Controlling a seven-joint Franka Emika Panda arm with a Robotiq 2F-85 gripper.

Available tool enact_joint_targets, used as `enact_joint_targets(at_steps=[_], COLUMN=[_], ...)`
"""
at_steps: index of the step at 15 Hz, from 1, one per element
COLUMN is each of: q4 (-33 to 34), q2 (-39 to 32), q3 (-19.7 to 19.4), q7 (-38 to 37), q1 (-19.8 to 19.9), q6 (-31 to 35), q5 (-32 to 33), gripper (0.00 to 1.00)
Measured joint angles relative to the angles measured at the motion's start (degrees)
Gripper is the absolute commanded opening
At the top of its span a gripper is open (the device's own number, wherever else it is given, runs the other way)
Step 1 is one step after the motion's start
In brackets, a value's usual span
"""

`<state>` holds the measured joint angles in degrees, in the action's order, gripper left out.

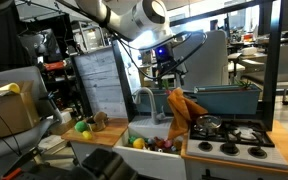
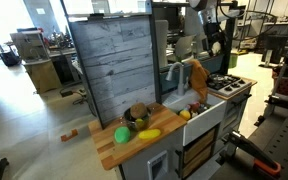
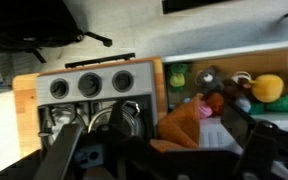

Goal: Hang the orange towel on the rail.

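Observation:
My gripper is to move down next to the orange towel's top (image 1: 176, 93), beside the grey faucet, and close there.
The orange towel (image 1: 182, 115) hangs in folds between the sink and the stove of a toy kitchen, and what holds it up is hidden. It shows in both exterior views (image 2: 196, 78) and in the wrist view (image 3: 181, 124). My gripper (image 1: 168, 70) hangs just above the towel's top, apart from it, with its fingers spread and nothing in them. It also shows in an exterior view (image 2: 216, 42). In the wrist view the dark fingers (image 3: 162, 155) are blurred at the bottom edge. I cannot make out the rail for certain.
A grey faucet (image 1: 144, 97) curves over the sink (image 1: 150, 132), which holds toys. The stove (image 1: 229, 140) carries a pot (image 1: 208, 124). A blue bin (image 1: 225, 98) stands behind. A green ball (image 2: 123, 134) and a yellow toy (image 2: 149, 134) lie on the wooden counter.

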<state>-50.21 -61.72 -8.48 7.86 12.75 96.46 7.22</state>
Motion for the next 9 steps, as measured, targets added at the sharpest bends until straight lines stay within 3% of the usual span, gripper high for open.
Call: enact_joint_targets(at_steps=[4, 9], q4=[10.0, 18.5], q2=[-7.6, -14.1], q3=[3.6, 6.6], q7=[-3.9, -9.9], q1=[1.4, 2.4], q6=[2.0, 9.4], q5=[-7.7, -12.4], gripper=[1.00, 1.00])
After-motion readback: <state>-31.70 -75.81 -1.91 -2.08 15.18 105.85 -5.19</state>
